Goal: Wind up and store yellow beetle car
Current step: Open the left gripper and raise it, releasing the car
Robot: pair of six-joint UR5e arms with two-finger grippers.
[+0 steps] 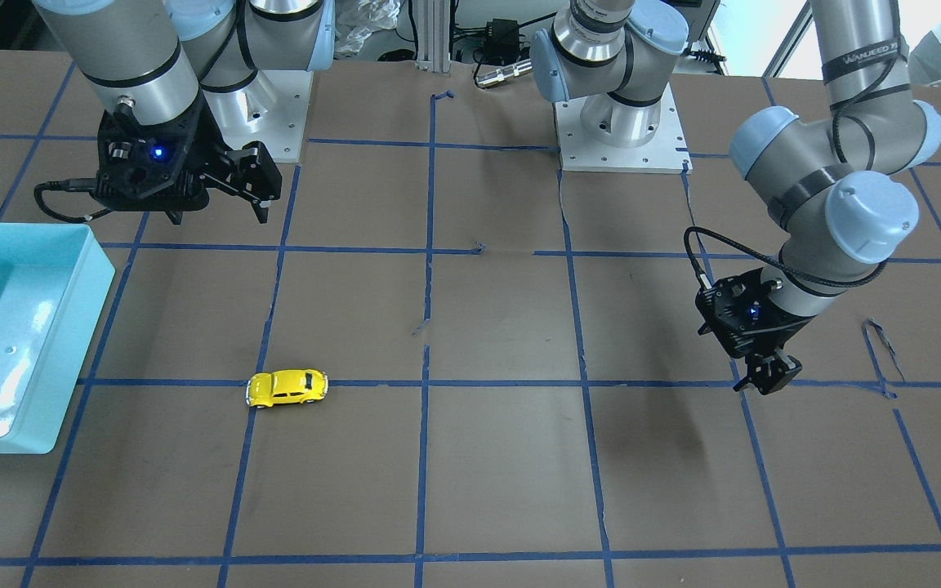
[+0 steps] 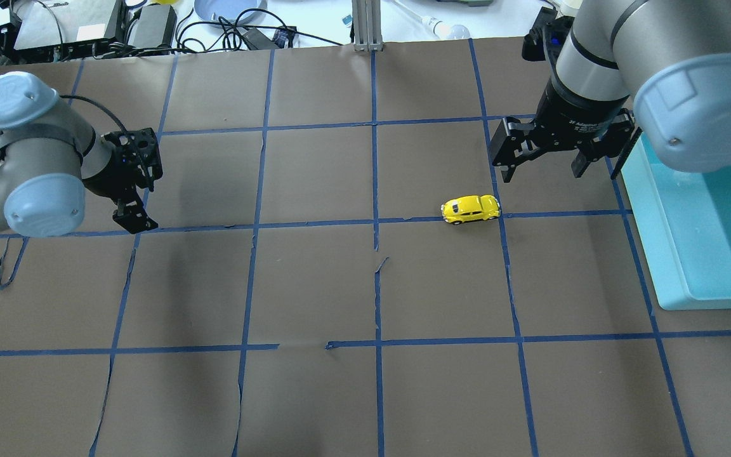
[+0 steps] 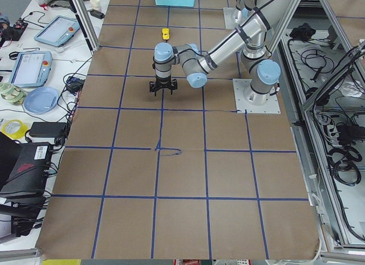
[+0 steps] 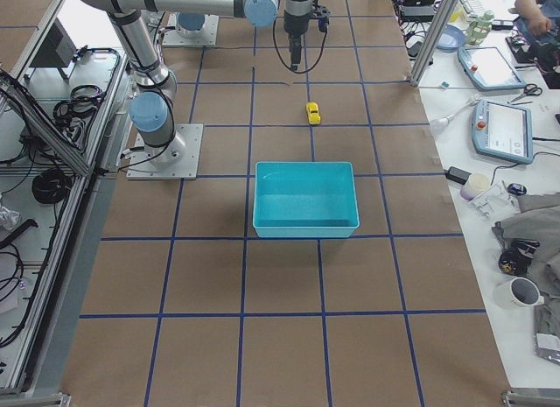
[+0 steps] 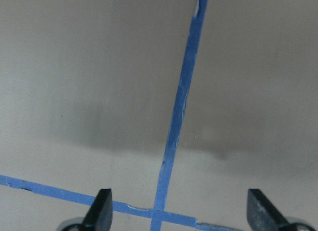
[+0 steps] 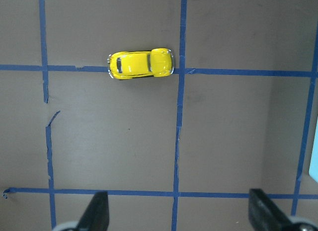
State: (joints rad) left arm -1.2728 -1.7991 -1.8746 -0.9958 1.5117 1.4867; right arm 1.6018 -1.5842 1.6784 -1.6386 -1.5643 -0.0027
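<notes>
The fingers of my right gripper should next go to the yellow beetle car and grab its sides at the roof [image 1: 287, 388] [image 6: 135, 64], just ahead of its rear window.
The yellow beetle car [image 1: 287, 388] stands alone on the brown table, on a blue tape line; it also shows in the overhead view [image 2: 471, 209] and the right wrist view [image 6: 141, 64]. My right gripper [image 2: 546, 166] hangs open and empty above the table, a little beyond the car and towards the bin, not touching it; its fingertips [image 6: 99, 211] frame the bottom of the right wrist view. My left gripper [image 2: 134, 219] is open and empty, far from the car at the table's other side, low over a tape crossing [image 5: 159, 211].
A light blue bin [image 2: 648, 241] stands on the table on my right, close to the right arm; it also shows in the front-facing view [image 1: 82, 343]. Blue tape lines grid the brown paper cover. Both arm bases [image 1: 622, 139] stand at the table's robot side.
</notes>
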